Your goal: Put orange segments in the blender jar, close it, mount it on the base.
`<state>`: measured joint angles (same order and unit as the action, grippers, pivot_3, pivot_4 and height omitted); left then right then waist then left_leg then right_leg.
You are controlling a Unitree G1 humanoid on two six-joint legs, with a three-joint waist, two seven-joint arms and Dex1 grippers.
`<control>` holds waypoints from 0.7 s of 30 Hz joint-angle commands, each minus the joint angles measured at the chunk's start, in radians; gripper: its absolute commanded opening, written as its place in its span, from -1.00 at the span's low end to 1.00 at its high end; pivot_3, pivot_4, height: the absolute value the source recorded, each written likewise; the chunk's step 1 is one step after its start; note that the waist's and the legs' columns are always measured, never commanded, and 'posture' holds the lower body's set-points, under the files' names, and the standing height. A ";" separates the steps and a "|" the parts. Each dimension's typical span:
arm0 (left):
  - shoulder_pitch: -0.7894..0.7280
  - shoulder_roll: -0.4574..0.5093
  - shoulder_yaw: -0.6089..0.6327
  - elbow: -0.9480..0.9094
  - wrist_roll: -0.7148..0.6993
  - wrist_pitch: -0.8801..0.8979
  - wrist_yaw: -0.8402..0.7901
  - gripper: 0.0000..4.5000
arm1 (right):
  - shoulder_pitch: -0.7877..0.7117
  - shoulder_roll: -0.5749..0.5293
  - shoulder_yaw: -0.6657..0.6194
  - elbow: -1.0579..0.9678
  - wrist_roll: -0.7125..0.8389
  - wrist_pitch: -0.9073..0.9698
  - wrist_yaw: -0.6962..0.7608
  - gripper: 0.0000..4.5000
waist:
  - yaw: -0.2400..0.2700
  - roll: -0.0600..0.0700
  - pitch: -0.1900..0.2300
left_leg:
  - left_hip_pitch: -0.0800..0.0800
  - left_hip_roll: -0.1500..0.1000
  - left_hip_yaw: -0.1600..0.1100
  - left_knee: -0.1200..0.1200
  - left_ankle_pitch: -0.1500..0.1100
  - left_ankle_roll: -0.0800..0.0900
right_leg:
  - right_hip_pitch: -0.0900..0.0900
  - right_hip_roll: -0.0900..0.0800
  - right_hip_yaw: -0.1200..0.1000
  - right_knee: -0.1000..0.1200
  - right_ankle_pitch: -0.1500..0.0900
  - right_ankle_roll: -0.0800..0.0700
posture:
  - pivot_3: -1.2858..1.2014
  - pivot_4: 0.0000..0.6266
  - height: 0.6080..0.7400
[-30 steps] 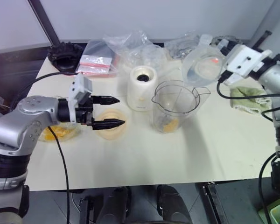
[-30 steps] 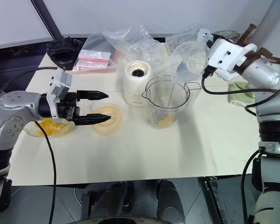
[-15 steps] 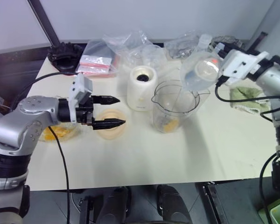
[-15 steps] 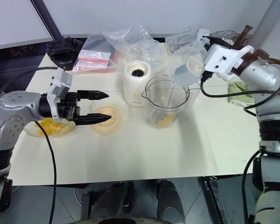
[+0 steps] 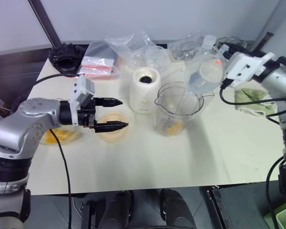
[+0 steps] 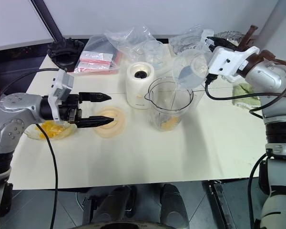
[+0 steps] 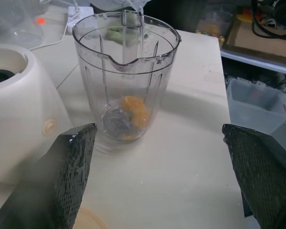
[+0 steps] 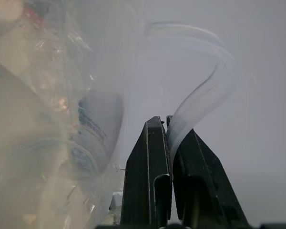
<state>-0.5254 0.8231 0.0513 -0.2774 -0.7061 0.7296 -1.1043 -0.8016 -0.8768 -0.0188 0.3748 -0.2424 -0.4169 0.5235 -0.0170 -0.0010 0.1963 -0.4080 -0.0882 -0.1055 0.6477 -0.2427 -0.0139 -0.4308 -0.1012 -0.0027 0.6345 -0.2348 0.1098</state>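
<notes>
My right gripper is going to set the smaller clear jug down on the bare table (image 5: pixel 238 126), just in front of the green cloth.
The clear blender jar (image 5: pixel 178 112) stands upright mid-table, with orange segments (image 7: pixel 135 109) lying on the blade at its bottom. Just behind it to the left stands the cream base (image 5: pixel 145 90), its black socket facing up. My right gripper (image 8: pixel 166 125) is shut on the handle of a smaller clear jug (image 5: pixel 205 74), which hangs tilted above the jar's far right rim. My left gripper (image 5: pixel 124 113) is open and empty, level over the flat cream lid (image 5: pixel 109 136), pointing towards the jar. More orange segments lie in a glass bowl (image 5: pixel 57 136) under my left forearm.
Clear plastic bags (image 5: pixel 133 47) and a red-and-white packet (image 5: pixel 97 64) crowd the back of the table. A black object (image 5: pixel 66 55) sits at the back left corner. A green cloth (image 5: pixel 252 98) lies at the right.
My right gripper has brought the jug slightly left and tipped it further over the blender jar. The left gripper has stayed still.
</notes>
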 commanded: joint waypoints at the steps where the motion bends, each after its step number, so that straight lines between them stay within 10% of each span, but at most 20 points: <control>1: -0.024 0.001 0.019 -0.012 -0.006 -0.010 0.002 0.95 | -0.019 0.036 -0.114 -0.063 0.176 0.197 0.018 -0.98 | 0.000 0.000 0.000 | 0.000 0.000 0.000 0.000 0.000 0.000 | 0.000 0.000 0.000 0.000 0.000 0.000 | 0.03 -0.52 1.00; 10: -0.015 -0.011 0.012 -0.022 -0.007 -0.006 0.016 0.95 | 0.038 0.133 -0.401 -0.218 0.413 0.754 -0.177 -0.98 | 0.007 0.000 0.000 | 0.000 0.000 -0.001 0.000 0.000 0.000 | 0.000 0.000 0.000 0.000 0.001 0.000 | 0.03 -0.52 1.00; 21: -0.087 -0.119 -0.037 -0.026 -0.008 0.000 0.071 0.95 | 0.352 0.258 -0.636 -0.299 0.461 0.859 -0.419 -0.98 | 0.000 0.001 -0.002 | 0.002 0.000 0.003 0.001 0.000 0.000 | 0.001 0.000 0.002 0.003 0.002 0.001 | 0.03 -0.52 1.00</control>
<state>-0.5912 0.7008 0.0083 -0.2797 -0.7057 0.7360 -1.0336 -0.4393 -0.6055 -0.6256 0.1232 0.2118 0.4751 0.1201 -0.0168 0.0001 0.1947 -0.4048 -0.0881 -0.1011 0.6489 -0.2424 -0.0134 -0.4295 -0.1011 0.0004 0.6394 -0.2331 0.1106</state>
